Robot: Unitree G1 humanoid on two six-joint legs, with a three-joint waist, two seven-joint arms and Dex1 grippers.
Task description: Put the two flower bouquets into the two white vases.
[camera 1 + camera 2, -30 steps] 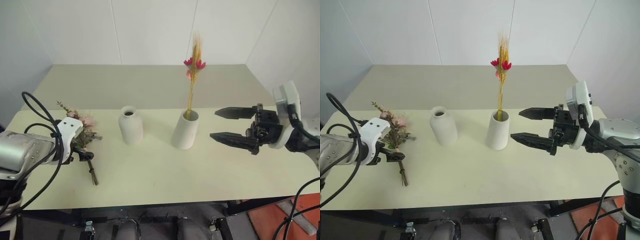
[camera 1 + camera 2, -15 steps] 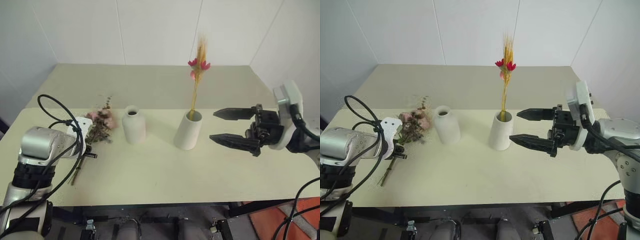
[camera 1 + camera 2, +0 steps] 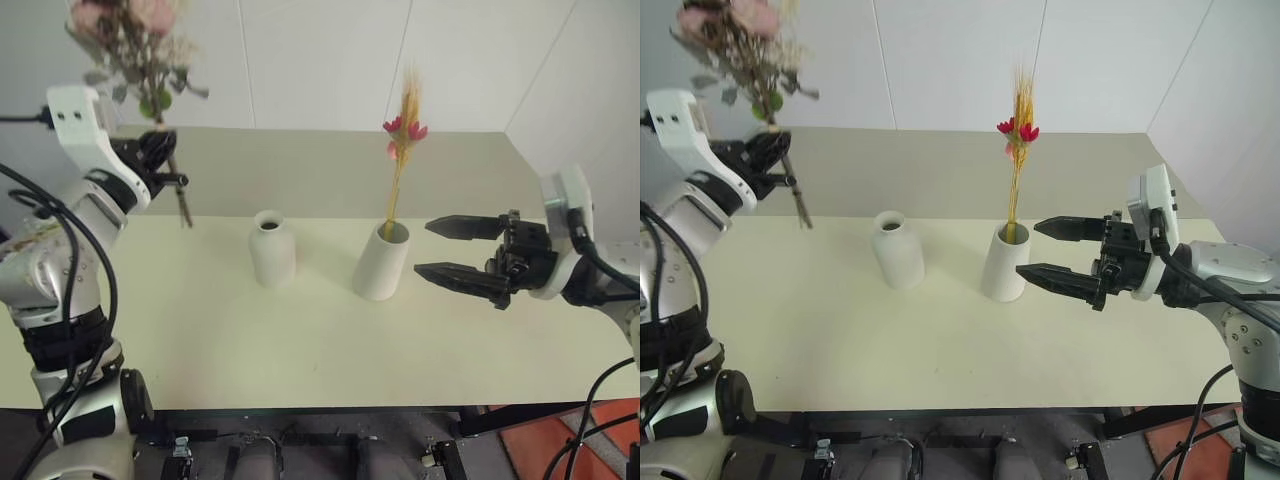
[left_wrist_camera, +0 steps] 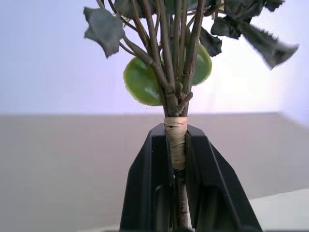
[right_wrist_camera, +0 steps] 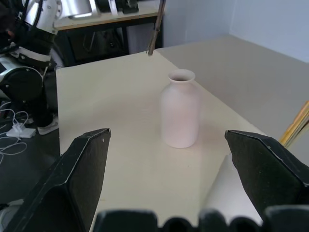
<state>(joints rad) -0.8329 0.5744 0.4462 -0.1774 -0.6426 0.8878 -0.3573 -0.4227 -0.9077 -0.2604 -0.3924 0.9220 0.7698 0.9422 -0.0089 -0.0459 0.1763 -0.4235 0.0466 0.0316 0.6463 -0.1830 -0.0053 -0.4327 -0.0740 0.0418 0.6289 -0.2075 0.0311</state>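
Next, the left gripper releases the bouquet of pink roses, now upright high in the air, inside the opening of the bottle-shaped white vase (image 3: 269, 224).
High at the far left, my left gripper (image 3: 165, 160) is shut on the stems of the bushy bouquet of pink roses (image 3: 135, 45), which stands upright in the air; the left wrist view shows the bound stems (image 4: 175, 145) clamped between the fingers. The bottle-shaped white vase (image 3: 271, 248) stands empty at the table's middle. Beside it on the right, the white cylinder vase (image 3: 381, 261) holds the slim yellow wheat-like bouquet (image 3: 402, 135) with red blooms. My right gripper (image 3: 447, 249) hangs open, just right of the cylinder vase, pointing at it.
The pale table (image 3: 300, 330) has bare room in front of both vases. White walls close in behind and on both sides. In the right wrist view a dark desk (image 5: 96, 38) and cables stand beyond the table's left end.
My left gripper closed on the bushy bouquet lying on the table and lifted it high, swinging it upright. The right gripper stayed put. The camera shifted slightly.
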